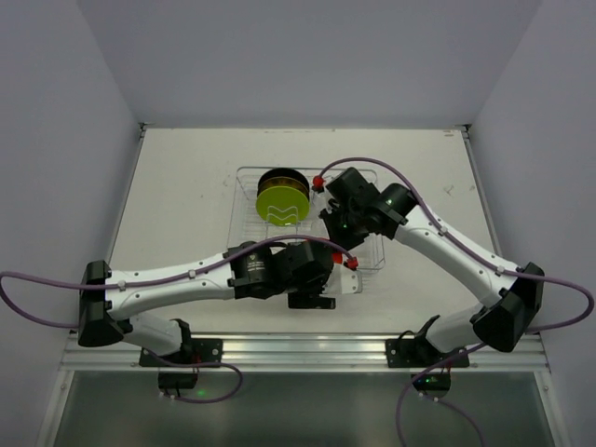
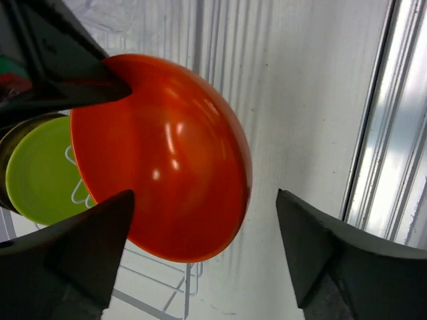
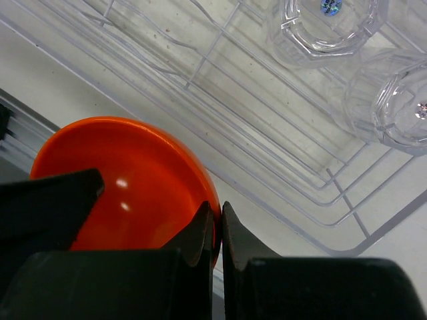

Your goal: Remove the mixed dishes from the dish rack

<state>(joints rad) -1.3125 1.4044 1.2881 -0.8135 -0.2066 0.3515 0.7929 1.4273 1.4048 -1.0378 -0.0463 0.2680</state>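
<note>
I will set the orange-red bowl down with my right gripper on the bare table (image 1: 408,172) just outside the far corner of the rack.
My right gripper (image 3: 220,210) is shut on the rim of the glossy orange-red bowl (image 3: 127,187) and holds it above the table beside the near edge of the clear dish rack (image 3: 200,100). My left gripper (image 2: 203,200) is open; the bowl (image 2: 167,160) hangs just ahead of it, close to its left finger (image 2: 87,247), not gripped. The yellow-green plate (image 1: 282,207) stands on edge in the rack with the black plate (image 1: 279,177) behind it. Four clear tumblers (image 3: 327,27) (image 3: 407,110) sit in the rack. In the top view the arms hide the bowl.
The rack (image 1: 244,200) sits mid-table with the left wrist over its near edge and the right wrist over its right half. An aluminium rail (image 2: 393,133) runs along the table's near edge. White walls close in the left, right and back sides.
</note>
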